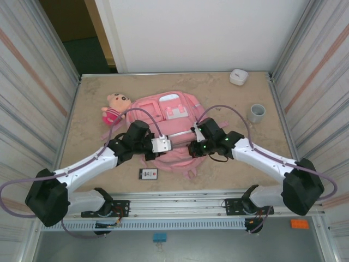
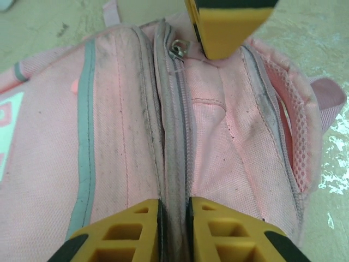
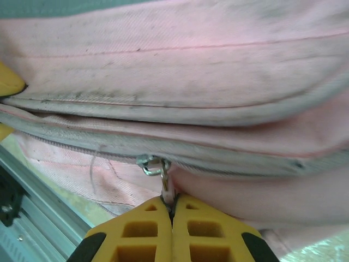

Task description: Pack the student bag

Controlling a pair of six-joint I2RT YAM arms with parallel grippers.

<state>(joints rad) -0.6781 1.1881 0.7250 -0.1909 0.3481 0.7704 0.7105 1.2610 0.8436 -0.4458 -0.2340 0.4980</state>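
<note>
My right gripper is holding only the pink pull tab, so next I open it and grip closer to the metal zipper slider (image 3: pixel 150 162) before I pull it along.
The student bag (image 1: pixel 170 112), a large pink backpack, lies flat in the middle of the table with both grippers at its near edge. My left gripper (image 2: pixel 174 203) is shut on the grey zipper seam (image 2: pixel 173 136), the fabric pinched between its yellow fingers. My right gripper (image 3: pixel 172 199) is shut on the small pink pull tab (image 3: pixel 169 188) that hangs from the metal zipper slider (image 3: pixel 151 164). In the left wrist view the slider (image 2: pixel 179 48) sits at the far end of the seam, beside a right fingertip (image 2: pixel 229 27). The zipper looks closed along the stretch I can see.
A plush doll (image 1: pixel 115 106) in a pink dress lies left of the bag. A white case (image 1: pixel 238 76) sits at the back right, a grey cup (image 1: pixel 256 113) at the right. A small dark card (image 1: pixel 148 174) lies near the front edge.
</note>
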